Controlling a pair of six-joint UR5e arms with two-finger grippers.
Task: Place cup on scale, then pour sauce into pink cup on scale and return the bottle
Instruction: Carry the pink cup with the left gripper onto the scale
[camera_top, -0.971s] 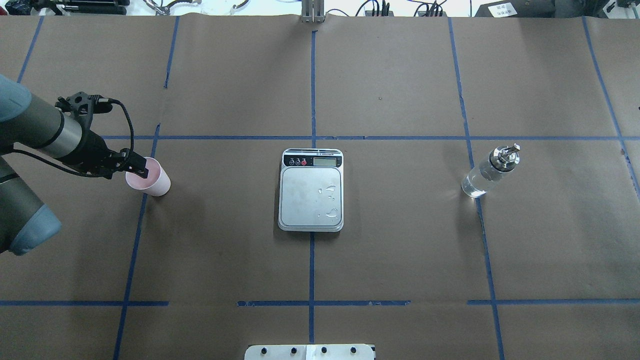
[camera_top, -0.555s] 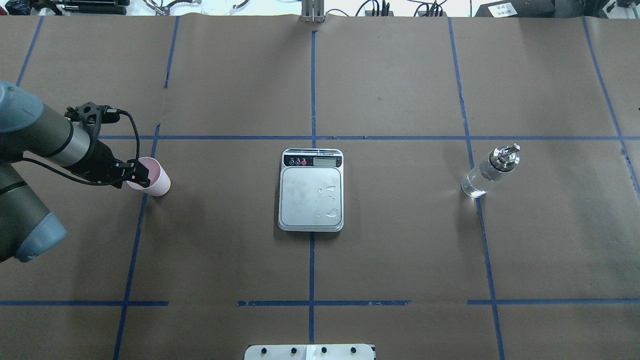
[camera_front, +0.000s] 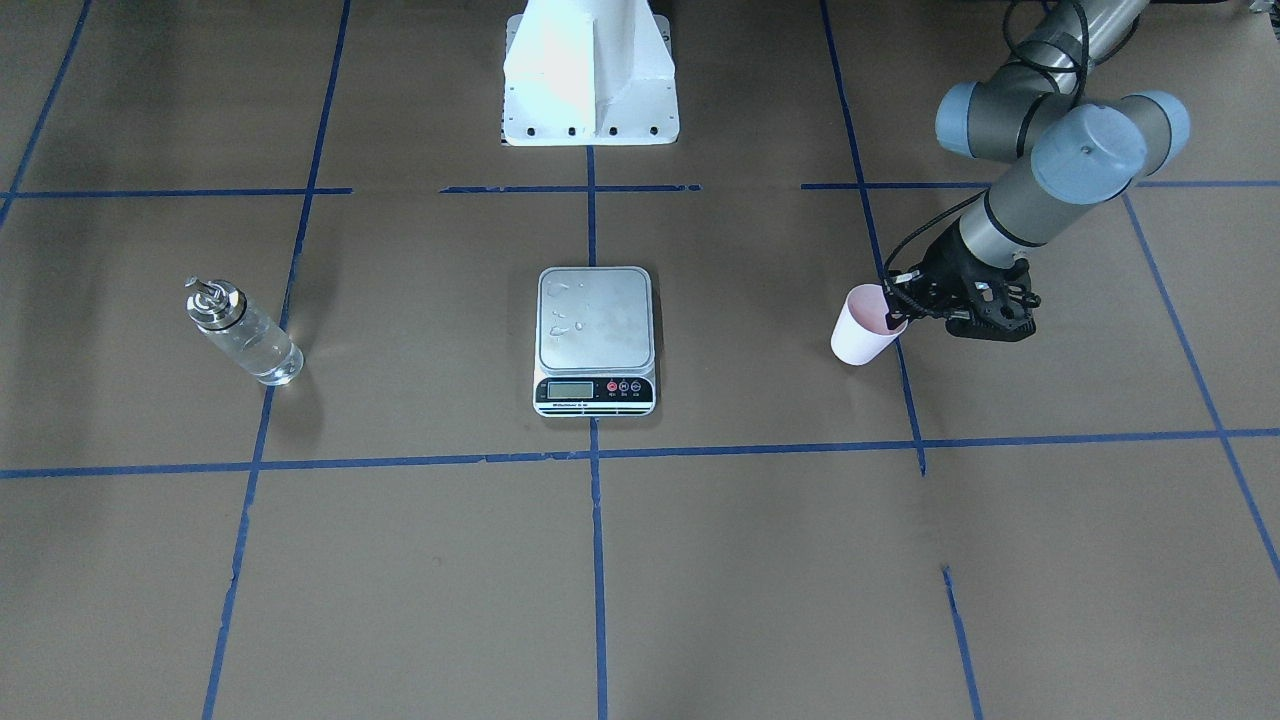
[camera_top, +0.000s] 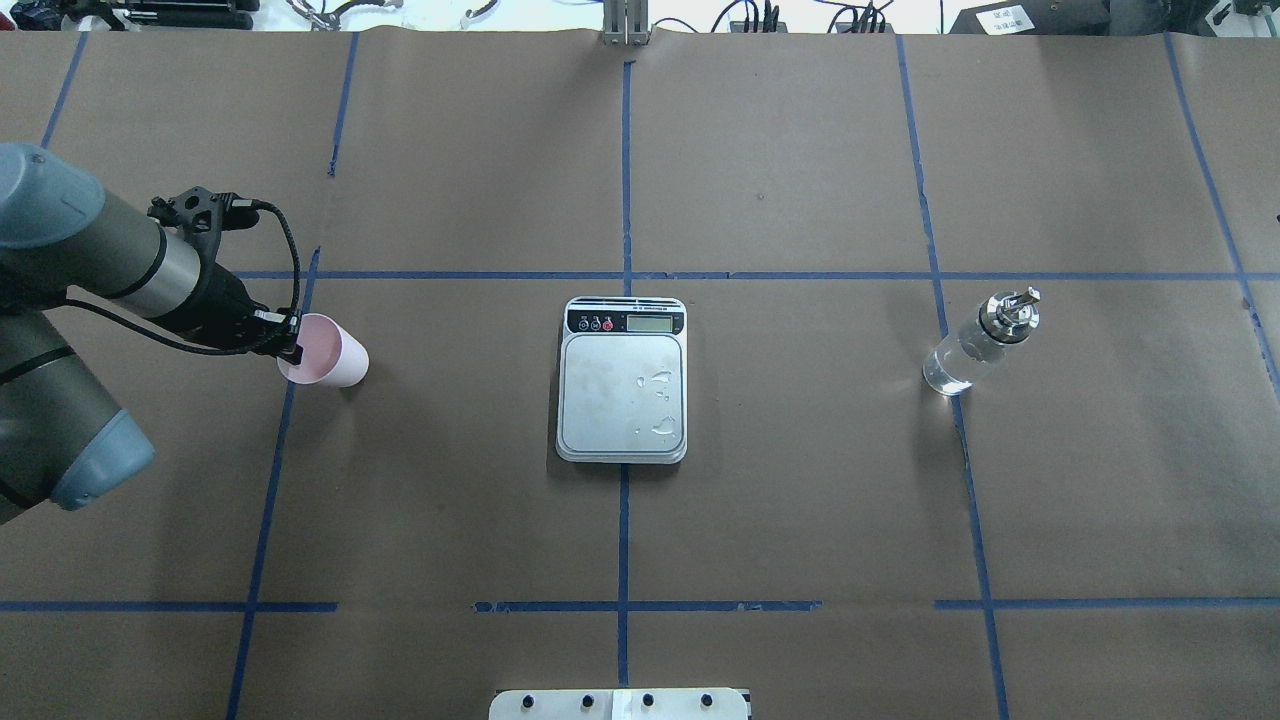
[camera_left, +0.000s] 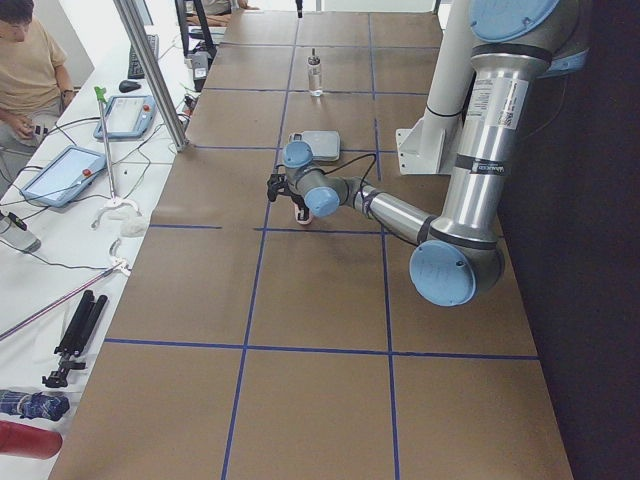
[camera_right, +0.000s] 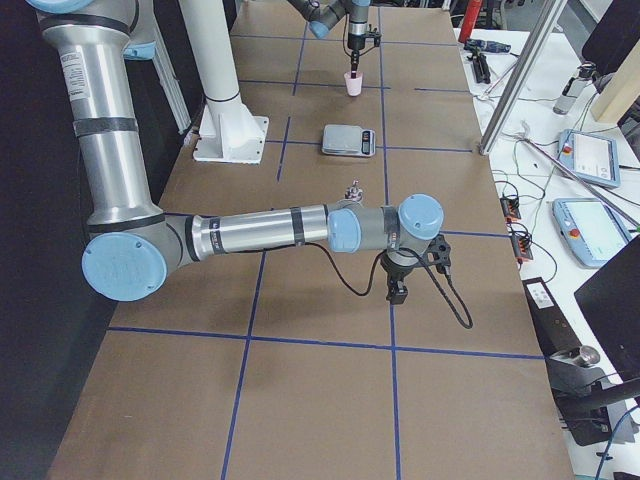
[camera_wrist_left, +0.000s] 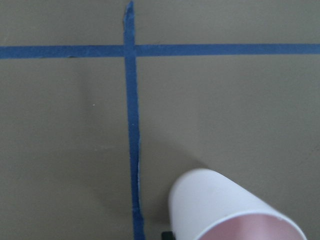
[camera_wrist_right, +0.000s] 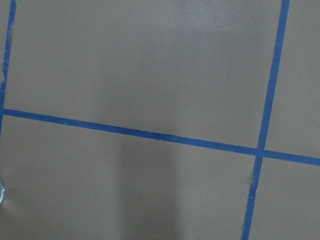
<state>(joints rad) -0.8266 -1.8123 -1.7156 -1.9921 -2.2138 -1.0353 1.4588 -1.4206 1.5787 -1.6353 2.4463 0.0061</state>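
Observation:
My left gripper is to release the pale pink cup upright on the middle of the scale's platform (camera_front: 602, 332). The cup is now still in my left gripper, to the left of the scale.
The pale pink cup (camera_top: 335, 360) is at the table's left, held at its rim by my left gripper (camera_top: 290, 345), which is shut on it. The cup is upright; it also shows in the front view (camera_front: 858, 335) and the left wrist view (camera_wrist_left: 225, 210). The scale (camera_top: 622, 390) lies in the middle with water drops on its platform. The glass bottle (camera_top: 975, 345) of clear sauce stands at the right. My right gripper (camera_right: 398, 293) shows only in the left and right side views, near the bottle (camera_right: 352, 190).
Brown paper with blue tape lines (camera_top: 625, 275) covers the table. The robot's white base (camera_front: 590, 70) stands behind the scale. Tablets and cables (camera_right: 590, 200) lie on a side bench beyond the table's far edge.
My left gripper has moved to the right, towards the scale, and carried the cup along. The cup has shifted off the blue tape line and been lifted, still upright. Scale and bottle have not moved.

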